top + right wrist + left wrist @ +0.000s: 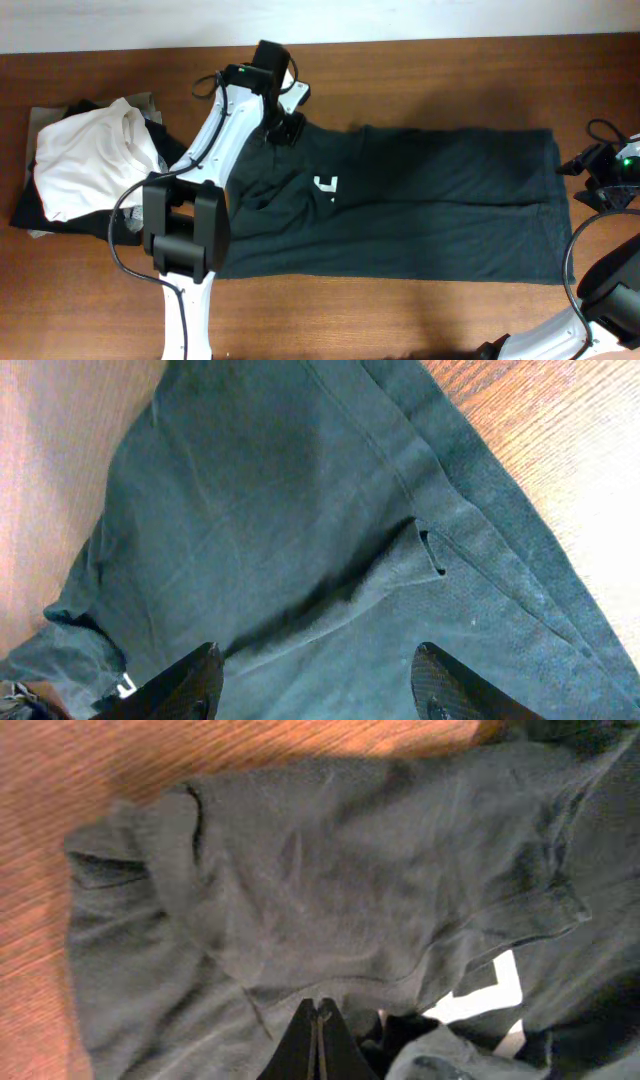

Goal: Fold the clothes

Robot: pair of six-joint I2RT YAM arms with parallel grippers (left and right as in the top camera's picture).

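The closed fingers of my left gripper are empty above the T-shirt's bunched end, so next I open them, grab the rumpled layers (372,1002) and pull them outward, away from my base.
The dark charcoal T-shirt (420,205) lies spread across the brown table, with part of a white letter (326,185) showing. Its left part is bunched and folded over. My left gripper (284,128) is at the shirt's top left corner. In the left wrist view its fingers (318,1012) are pressed together over rumpled cloth (330,880), and I see no fabric between them. My right gripper (588,176) is by the shirt's right edge. In the right wrist view its fingers (318,678) are wide apart and empty above the cloth (300,510).
A folded white shirt (88,160) lies on grey and black garments (30,210) at the left of the table (420,60). Bare wood shows behind and in front of the T-shirt. The left forearm reaches over the shirt's left edge.
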